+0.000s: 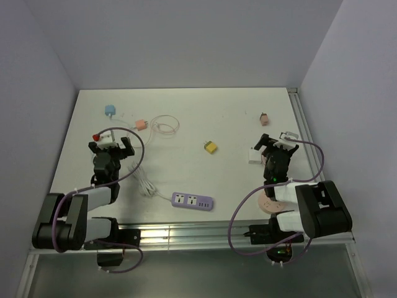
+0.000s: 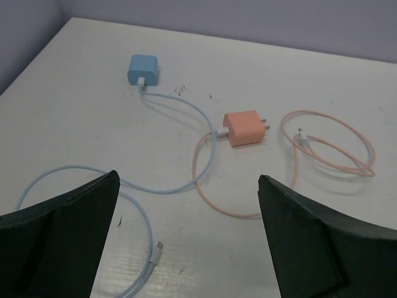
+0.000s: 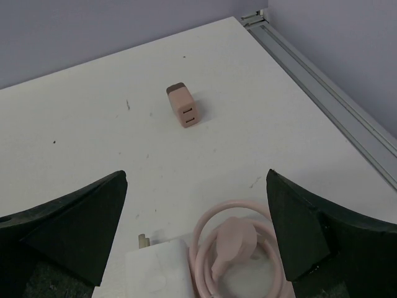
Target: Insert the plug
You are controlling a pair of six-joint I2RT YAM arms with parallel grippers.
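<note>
The robot's right gripper should next move to the yellow plug adapter in the middle of the table and close on the adapter's body [image 1: 212, 148], behind its prongs.
A purple power strip [image 1: 192, 201] lies near the front middle of the table, its white cord [image 1: 141, 180] running up left. A yellow plug adapter [image 1: 210, 147] lies mid-table. My left gripper [image 1: 110, 144] is open and empty; in its wrist view [image 2: 188, 179] a blue charger [image 2: 143, 69] with its blue cable [image 2: 124, 205] and an orange charger [image 2: 244, 128] with a pink cable [image 2: 335, 149] lie ahead. My right gripper [image 1: 276, 144] is open and empty above a white charger [image 3: 158, 270] and a coiled pink cable with a plug [image 3: 239, 248]; in its wrist view the gripper [image 3: 197, 176] faces a small pink adapter [image 3: 183, 105].
A metal rail [image 3: 329, 105] runs along the table's right edge and another along the front [image 1: 186, 233]. A pink round object [image 1: 268, 203] lies under the right arm. Grey walls close in the table on three sides.
</note>
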